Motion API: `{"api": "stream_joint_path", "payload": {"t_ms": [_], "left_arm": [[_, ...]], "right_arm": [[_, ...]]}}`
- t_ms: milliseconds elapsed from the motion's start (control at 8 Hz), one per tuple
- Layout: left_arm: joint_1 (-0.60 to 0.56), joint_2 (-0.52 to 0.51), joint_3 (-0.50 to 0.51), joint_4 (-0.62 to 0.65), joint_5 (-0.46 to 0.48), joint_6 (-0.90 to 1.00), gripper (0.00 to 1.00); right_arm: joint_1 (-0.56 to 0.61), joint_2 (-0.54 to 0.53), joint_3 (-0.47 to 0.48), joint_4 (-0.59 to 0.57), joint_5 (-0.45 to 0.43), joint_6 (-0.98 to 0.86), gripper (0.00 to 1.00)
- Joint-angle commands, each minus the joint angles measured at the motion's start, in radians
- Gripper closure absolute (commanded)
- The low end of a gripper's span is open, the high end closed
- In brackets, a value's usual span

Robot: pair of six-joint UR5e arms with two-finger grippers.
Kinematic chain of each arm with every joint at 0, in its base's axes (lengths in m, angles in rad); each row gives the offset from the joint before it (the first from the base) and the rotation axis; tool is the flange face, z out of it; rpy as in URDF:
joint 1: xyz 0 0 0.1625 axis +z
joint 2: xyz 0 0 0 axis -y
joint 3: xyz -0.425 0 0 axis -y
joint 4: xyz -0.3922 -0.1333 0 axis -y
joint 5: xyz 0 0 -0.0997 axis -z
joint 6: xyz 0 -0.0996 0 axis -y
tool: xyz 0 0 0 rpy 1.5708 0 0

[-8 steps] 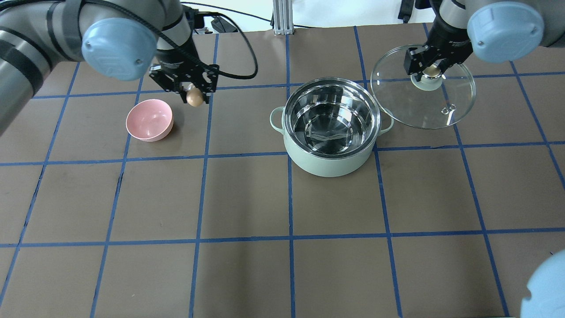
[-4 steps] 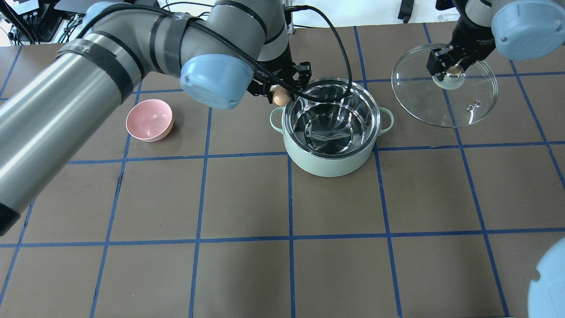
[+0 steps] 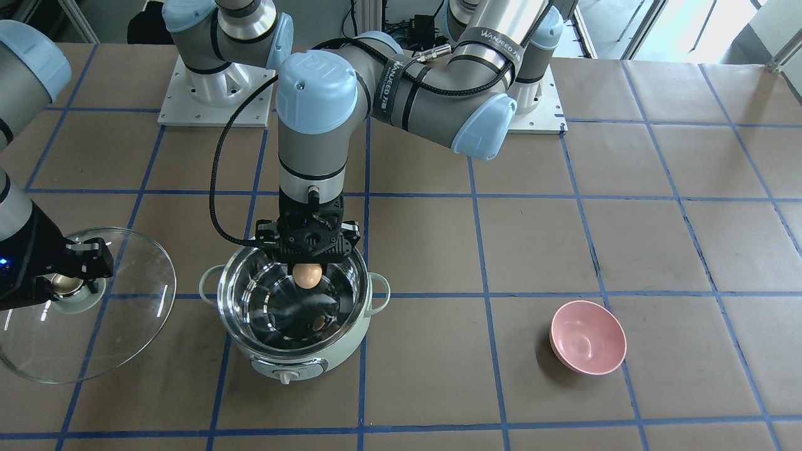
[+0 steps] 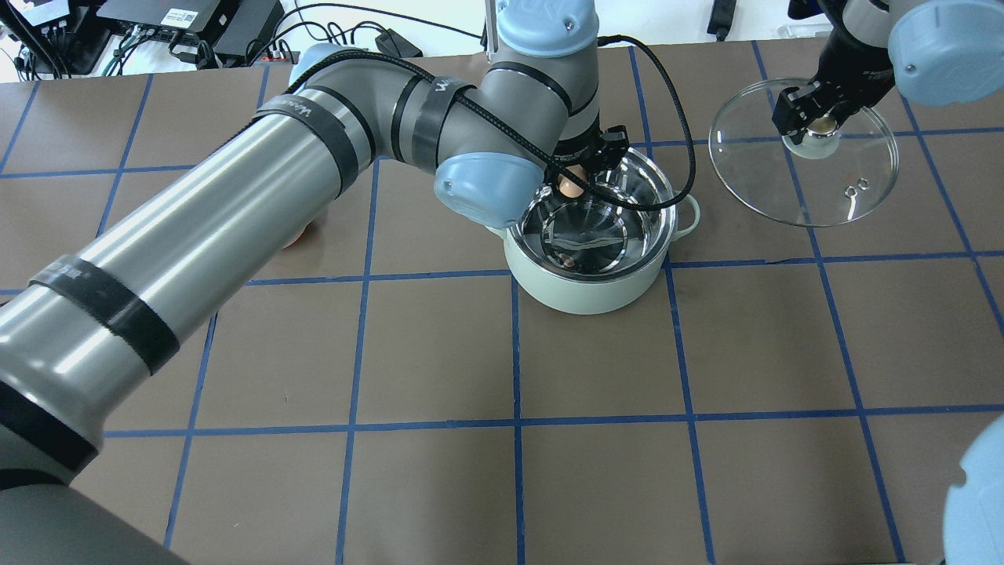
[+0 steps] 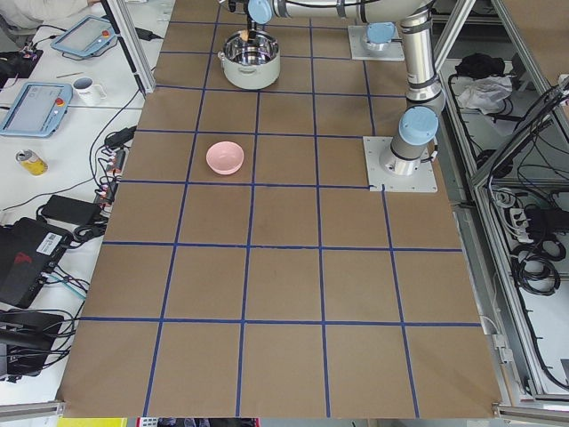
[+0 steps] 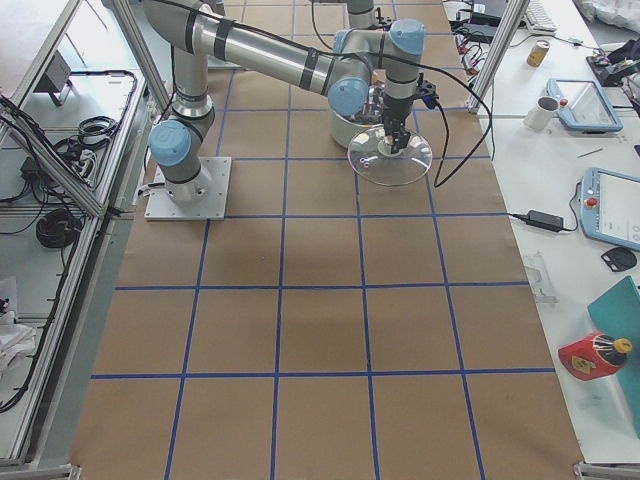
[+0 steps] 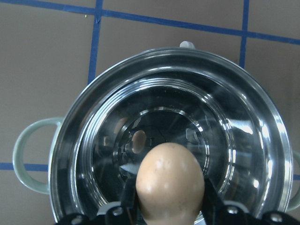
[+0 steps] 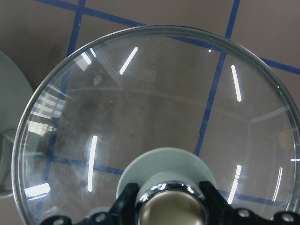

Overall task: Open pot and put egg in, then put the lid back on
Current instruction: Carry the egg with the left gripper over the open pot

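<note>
Next, my left gripper lets go of the tan egg near the middle of the mint-green pot's steel bottom (image 3: 289,303) (image 7: 168,158).
The mint-green pot (image 4: 584,294) (image 3: 341,351) stands open on the table, its steel inside bare. My left gripper (image 3: 307,269) (image 4: 575,182) is shut on the tan egg (image 3: 307,275) (image 7: 169,183) (image 4: 570,186) and holds it above the pot's opening. In the left wrist view the pot (image 7: 84,140) lies straight below the egg. My right gripper (image 4: 816,125) (image 3: 66,282) is shut on the knob of the glass lid (image 4: 800,188) (image 3: 125,326) (image 8: 140,117) and holds it above the table beside the pot.
A pink bowl (image 3: 588,337) (image 5: 225,157) sits on the table on my left side; in the overhead view my left arm (image 4: 235,212) hides most of it. Blue tape lines grid the brown table (image 4: 596,353).
My left gripper carried the egg from beside the pink bowl rightward to above the open pot. My right gripper moved the lid a little further right, away from the pot.
</note>
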Motion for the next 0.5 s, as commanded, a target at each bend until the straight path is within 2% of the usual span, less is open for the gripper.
{"api": "stream_joint_path", "payload": {"t_ms": [0,375], "left_arm": [[-0.028,-0.085,0.007,0.014,0.001,-0.015,1.00],[-0.048,-0.118,0.007,0.048,-0.002,-0.016,1.00]], "right_arm": [[-0.001,-0.005,0.000,0.004,0.000,-0.003,1.00],[-0.001,-0.005,0.000,0.002,0.000,-0.003,1.00]]}}
